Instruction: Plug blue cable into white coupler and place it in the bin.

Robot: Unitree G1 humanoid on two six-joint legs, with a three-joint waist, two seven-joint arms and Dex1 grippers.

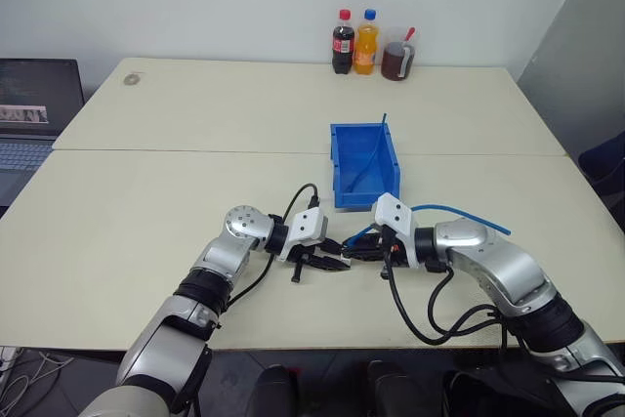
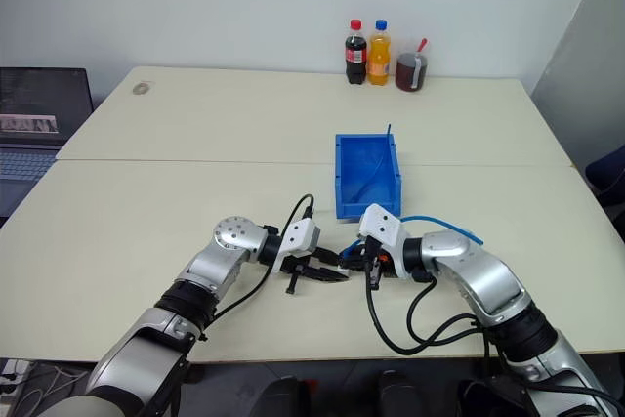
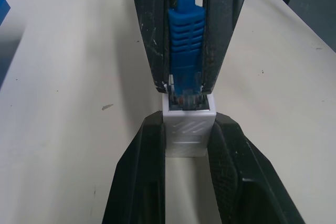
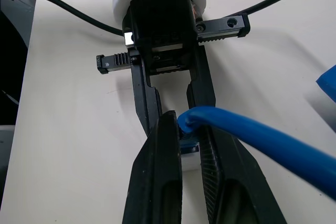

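Note:
The robot's right gripper needs to set the blue cable's plug and white coupler down in the middle of the blue bin (image 1: 368,165).
My left gripper (image 3: 189,124) is shut on the white coupler (image 3: 189,137), a tiny white block with its socket facing the other hand. My right gripper (image 3: 184,85) is shut on the blue cable (image 3: 184,35)'s ribbed plug. The plug's tip sits in the mouth of the coupler. In the head views the two grippers (image 1: 337,263) (image 1: 354,252) meet tip to tip above the table's near half. The cable (image 1: 459,210) arcs away to the right. The blue bin (image 1: 339,165) stands just beyond the hands, open side up.
Another thin blue cable (image 1: 374,156) lies in the bin with a stiff end poking over its far rim. Two bottles (image 1: 343,43) (image 1: 366,43) and a cup of dark drink (image 1: 397,58) stand at the table's far edge. A laptop (image 1: 34,109) sits at the left.

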